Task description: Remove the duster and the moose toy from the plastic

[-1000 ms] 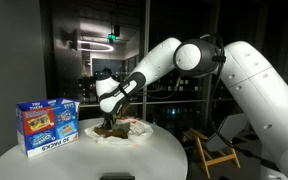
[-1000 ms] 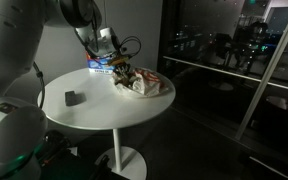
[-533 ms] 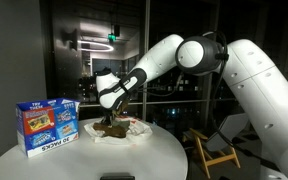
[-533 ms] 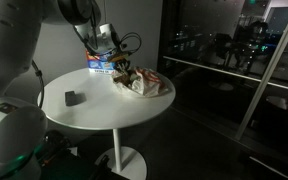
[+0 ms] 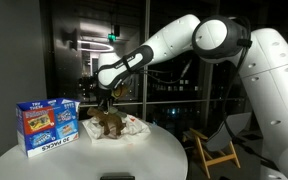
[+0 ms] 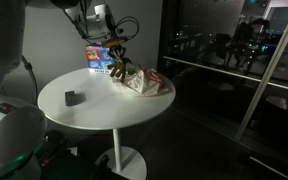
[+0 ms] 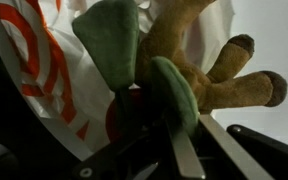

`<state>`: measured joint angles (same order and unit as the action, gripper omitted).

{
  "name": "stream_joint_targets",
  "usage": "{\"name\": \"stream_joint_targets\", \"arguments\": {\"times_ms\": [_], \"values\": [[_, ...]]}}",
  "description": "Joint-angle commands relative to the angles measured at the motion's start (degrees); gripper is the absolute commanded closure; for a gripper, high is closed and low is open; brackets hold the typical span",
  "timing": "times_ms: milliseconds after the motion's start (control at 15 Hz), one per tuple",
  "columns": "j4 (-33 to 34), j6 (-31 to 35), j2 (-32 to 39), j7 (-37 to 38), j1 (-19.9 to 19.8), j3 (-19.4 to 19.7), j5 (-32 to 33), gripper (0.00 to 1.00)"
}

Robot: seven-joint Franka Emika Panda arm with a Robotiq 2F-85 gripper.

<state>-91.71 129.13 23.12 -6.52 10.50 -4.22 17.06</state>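
The robot's gripper should release the brown moose toy, hanging just above the crumpled plastic now, on the bare white table point(image 5: 88, 168) next to the small dark object.
My gripper point(image 5: 106, 101) is shut on the brown moose toy point(image 5: 109, 122) and holds it hanging just above the crumpled white and red plastic point(image 5: 131, 127) on the round white table point(image 5: 134, 155). This also shows in an exterior view, with the gripper point(image 6: 113, 53), the moose toy point(image 6: 125, 70) and the plastic point(image 6: 148, 84). In the wrist view my gripper point(image 7: 162, 118) pinches a green antler point(image 7: 172, 92) of the moose toy point(image 7: 199, 45), with the plastic point(image 7: 34, 60) behind it. I cannot make out the duster.
A blue box point(image 5: 46, 125) stands on the table beside the plastic and shows in an exterior view point(image 6: 97, 61). A small dark object point(image 6: 74, 98) lies near the table's other edge. A yellow wooden frame point(image 5: 212, 152) stands on the floor beyond the table.
My gripper has risen with the moose toy in it, lifting the toy up off the plastic. The arm has straightened upward.
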Motion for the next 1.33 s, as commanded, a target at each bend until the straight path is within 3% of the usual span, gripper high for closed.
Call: {"name": "stream_joint_targets", "arguments": {"times_ms": [0, 267, 667, 867, 1267], "values": [[-4.31, -4.36, -8.13, -11.19, -4.14, -5.43, -12.76, 0.90], [-7.72, -5.98, -14.02, -24.39, -5.33, -8.64, -24.02, 0.91], [-12.00, -9.97, -15.38, -39.47, -2.28, -11.52, -31.58, 0.91], [-13.62, -9.23, -12.50, -46.63, -0.46, -12.87, -31.75, 0.90], [-13.17, -7.28, -4.78, -58.15, 2.15, -14.25, -25.98, 0.90]]}}
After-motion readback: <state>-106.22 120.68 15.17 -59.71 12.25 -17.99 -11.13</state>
